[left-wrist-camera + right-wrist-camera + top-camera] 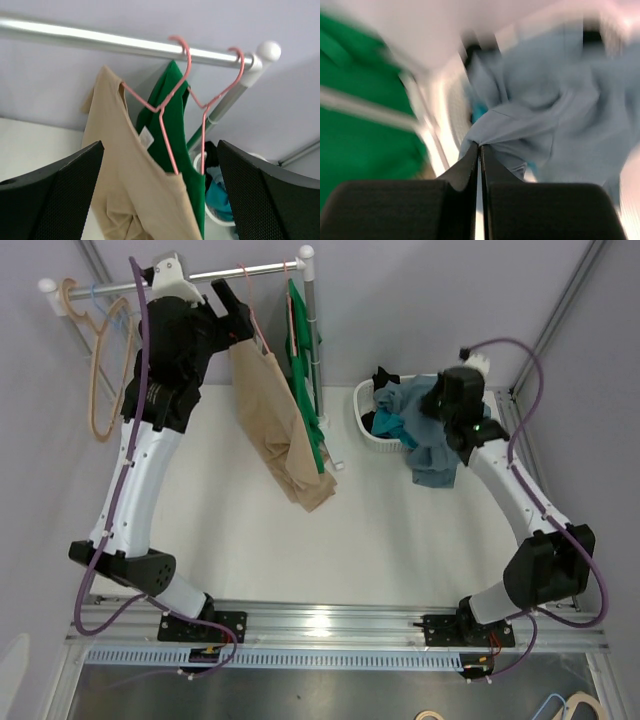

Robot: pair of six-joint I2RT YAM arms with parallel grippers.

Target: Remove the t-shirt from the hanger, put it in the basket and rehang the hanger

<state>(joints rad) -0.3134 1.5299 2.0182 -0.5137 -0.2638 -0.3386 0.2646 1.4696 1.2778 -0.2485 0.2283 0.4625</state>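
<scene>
My left gripper needs to grab the bottom of the hook (252, 310) (162, 105) on the pink hanger that holds the beige t-shirt.
A beige t-shirt (280, 430) hangs from a pink hanger (186, 55) on the metal rod (250, 272). It hangs by both shoulders, at full length. A green t-shirt (318, 440) hangs right behind it on a second pink hanger (239, 70). My left gripper (238, 312) is open, up near the rod just left of the beige t-shirt (130, 175), not touching it. My right gripper (440, 425) is shut on a grey-blue t-shirt (545, 115), holding it over the white basket (365, 430).
The basket holds several dark and blue clothes. The rack's upright post (312, 330) stands by the green t-shirt. Empty hangers (100, 370) hang at the rod's left end. More hangers (570, 708) lie at the bottom right edge.
</scene>
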